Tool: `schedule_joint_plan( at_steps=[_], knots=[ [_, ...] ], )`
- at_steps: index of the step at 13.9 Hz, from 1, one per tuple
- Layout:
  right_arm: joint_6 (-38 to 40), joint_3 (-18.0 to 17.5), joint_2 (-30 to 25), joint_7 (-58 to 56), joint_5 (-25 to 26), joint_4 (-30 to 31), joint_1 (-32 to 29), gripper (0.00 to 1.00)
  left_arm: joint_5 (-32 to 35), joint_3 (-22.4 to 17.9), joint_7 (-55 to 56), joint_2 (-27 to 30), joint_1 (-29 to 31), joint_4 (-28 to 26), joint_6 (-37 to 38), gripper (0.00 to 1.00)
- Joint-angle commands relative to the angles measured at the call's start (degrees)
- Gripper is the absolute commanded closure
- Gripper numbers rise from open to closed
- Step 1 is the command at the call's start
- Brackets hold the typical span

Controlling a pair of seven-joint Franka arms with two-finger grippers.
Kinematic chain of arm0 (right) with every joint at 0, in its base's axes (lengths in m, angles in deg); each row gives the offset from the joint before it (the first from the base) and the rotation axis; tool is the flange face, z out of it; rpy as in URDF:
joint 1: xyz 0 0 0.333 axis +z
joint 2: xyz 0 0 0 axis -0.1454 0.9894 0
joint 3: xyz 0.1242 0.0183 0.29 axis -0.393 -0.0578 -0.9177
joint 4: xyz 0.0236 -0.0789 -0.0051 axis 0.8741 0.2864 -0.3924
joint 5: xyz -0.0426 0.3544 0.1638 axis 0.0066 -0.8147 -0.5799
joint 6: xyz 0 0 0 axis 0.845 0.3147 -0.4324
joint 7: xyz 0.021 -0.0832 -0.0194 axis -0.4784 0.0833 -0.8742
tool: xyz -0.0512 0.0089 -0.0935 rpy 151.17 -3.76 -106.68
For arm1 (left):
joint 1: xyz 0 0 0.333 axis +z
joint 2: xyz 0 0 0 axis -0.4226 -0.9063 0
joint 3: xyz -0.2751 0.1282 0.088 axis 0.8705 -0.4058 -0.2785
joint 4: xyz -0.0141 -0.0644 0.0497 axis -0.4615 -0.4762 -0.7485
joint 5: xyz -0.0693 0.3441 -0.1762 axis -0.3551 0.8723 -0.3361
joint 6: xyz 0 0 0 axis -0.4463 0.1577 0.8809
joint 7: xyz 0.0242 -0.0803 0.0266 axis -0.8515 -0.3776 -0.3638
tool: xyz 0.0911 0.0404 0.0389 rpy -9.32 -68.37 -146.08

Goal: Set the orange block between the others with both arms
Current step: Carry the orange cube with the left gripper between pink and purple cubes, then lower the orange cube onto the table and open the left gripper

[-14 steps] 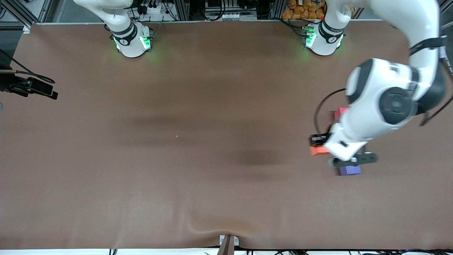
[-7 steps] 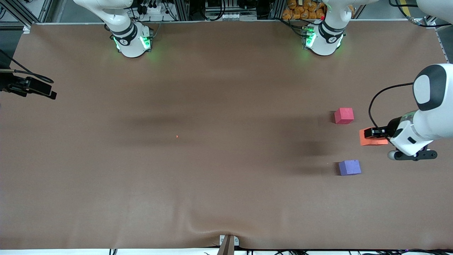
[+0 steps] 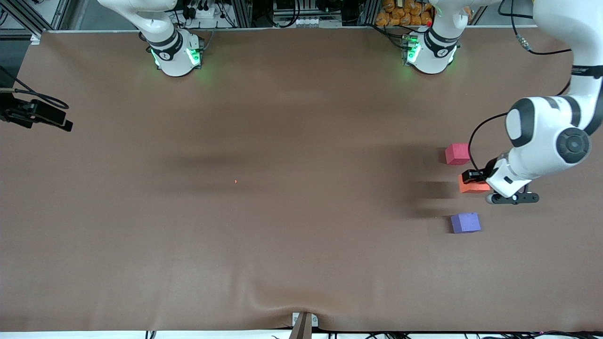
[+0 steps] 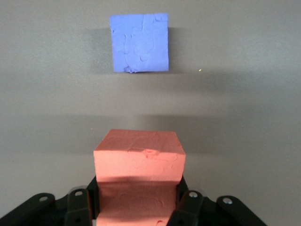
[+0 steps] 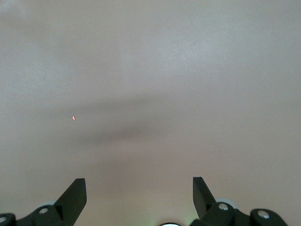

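Note:
The orange block, now held above the table, will be let go by my left gripper on the cloth midway [image 3: 464, 191] [image 4: 130, 134] between the pinkish-red block and purple block.
My left gripper [image 3: 472, 179] is shut on the orange block [image 3: 476, 187], with a black finger pressed against each side of the block [image 4: 139, 160]. It holds the block above the table, over the gap between the pinkish-red block [image 3: 457, 154] and the purple block [image 3: 465, 222], a little toward the left arm's end. The purple block [image 4: 139, 43] lies on the table ahead of the held block. My right gripper [image 5: 139, 186] is open, with nothing between its fingers, over bare table.
Brown cloth covers the table [image 3: 292, 141], with a ripple at its front edge [image 3: 282, 306]. A tiny red speck [image 3: 235, 181] lies mid-table. The arms' bases [image 3: 176, 54] [image 3: 431, 49] stand along the back edge.
The left arm swung the orange block toward its own end of the table and lowered it partway toward the gap between the two blocks. Its grip stays shut. The right gripper stays open.

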Motion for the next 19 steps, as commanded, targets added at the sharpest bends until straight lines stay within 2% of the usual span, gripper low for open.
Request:
schedule_joint_plan(
  at_steps=[1, 7, 13, 17, 18, 19],
  knots=[
    [0.74, -0.24, 0.06, 0.07, -0.41, -0.83, -0.18, 0.0, 1.18, 0.0, -0.64, -0.14, 0.29, -3.91, -6.89, 1.0],
    [0.74, -0.24, 0.15, 0.07, -0.41, -0.74, -0.19, 0.0, 1.18, -0.18, -3.62, -5.32, 2.14, -4.09, -12.01, 1.0],
    [0.92, -0.33, 0.06, 0.07, 0.29, -0.83, -0.1, 0.0, 1.18, -0.18, -3.98, -7.7, 2.31, -3.47, -14.38, 1.0],
    [4.08, -0.51, -0.11, -0.02, 5.55, -0.83, 0.51, 0.0, 1.18, -0.09, -3.98, -8.85, 2.23, -3.12, -15.35, 1.0],
    [4.08, -0.42, -0.11, 0.07, 6.26, -0.83, 0.95, 0.0, 1.18, 0.0, -3.55, -8.85, 2.05, -3.12, -15.35, 0.95],
    [4.08, -0.24, -0.11, 0.07, 6.1, -1.0, 0.7, 0.0, 1.18, 0.0, -3.28, -8.67, 1.96, -3.12, -15.35, 0.82]
  ],
)
